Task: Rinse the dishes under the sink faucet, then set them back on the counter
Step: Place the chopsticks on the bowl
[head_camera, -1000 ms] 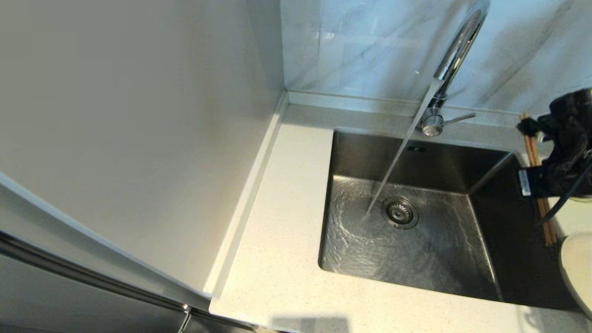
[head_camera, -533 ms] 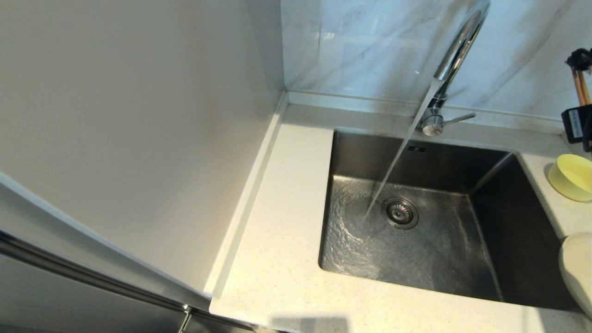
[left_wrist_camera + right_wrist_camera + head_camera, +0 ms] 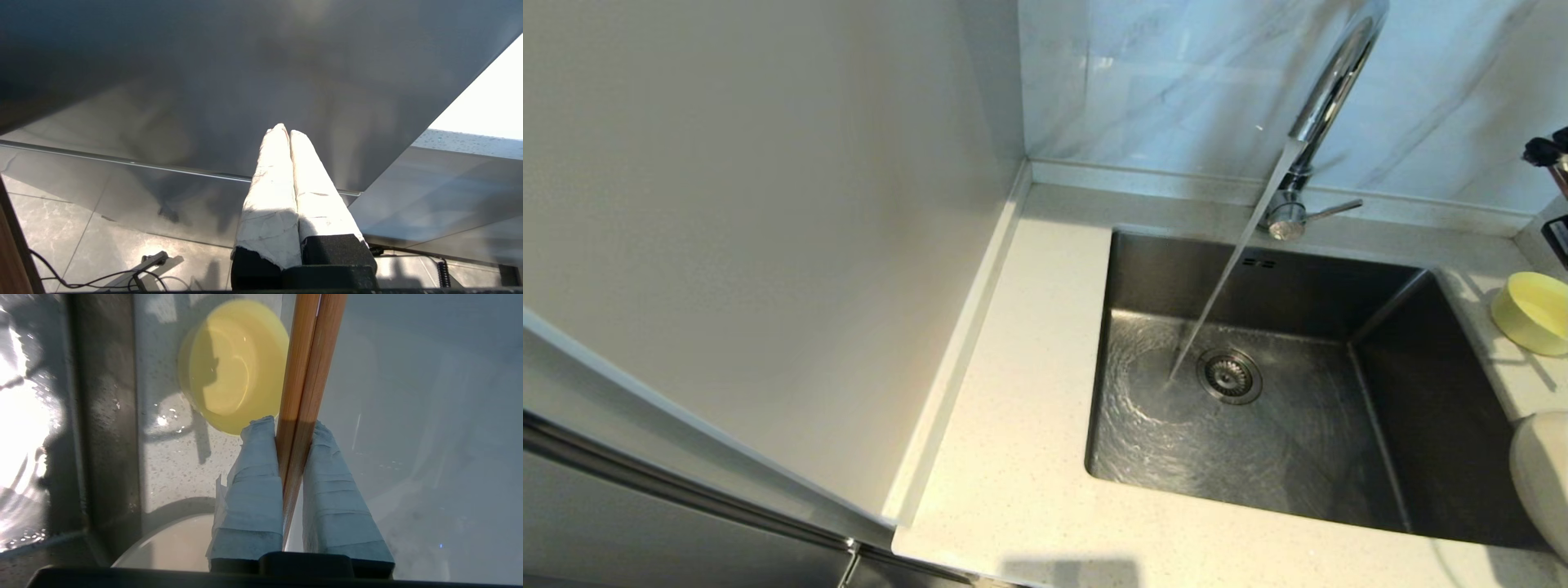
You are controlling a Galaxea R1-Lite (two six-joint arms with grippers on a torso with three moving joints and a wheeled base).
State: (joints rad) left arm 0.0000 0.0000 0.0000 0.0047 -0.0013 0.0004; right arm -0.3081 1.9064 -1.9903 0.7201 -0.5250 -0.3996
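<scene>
The robot's right gripper needs to release the brown wooden chopsticks across the top of the pale yellow bowl [image 3: 1542, 297] [image 3: 247, 362].
In the right wrist view my right gripper [image 3: 292, 424] is shut on the pair of brown wooden chopsticks [image 3: 305, 367], held in the air above the counter [image 3: 171, 465] to the right of the sink [image 3: 1258, 425]. Below it sit the pale yellow bowl [image 3: 233, 363] and the rim of the off-white plate [image 3: 171, 547]. The head view shows the bowl [image 3: 1534, 313] and plate [image 3: 1542, 482] at the right edge, with only a black part of the right arm [image 3: 1548, 152] above them. Water [image 3: 1225, 278] runs from the chrome faucet [image 3: 1327, 90] into the basin. My left gripper [image 3: 284, 132] is shut and empty, parked low.
A tall pale wall panel [image 3: 768, 204] bounds the counter [image 3: 1013, 425] on the left of the sink. The grey-veined marble wall [image 3: 1160, 82] stands behind the faucet. The drain strainer [image 3: 1229, 376] lies beside the falling stream. Below the left gripper are a cabinet front [image 3: 204, 81] and floor cables [image 3: 102, 279].
My right gripper, which was already holding the chopsticks in the air by the sink, has lifted them a little higher and moved right, mostly out of the head view. The yellow bowl is now uncovered.
</scene>
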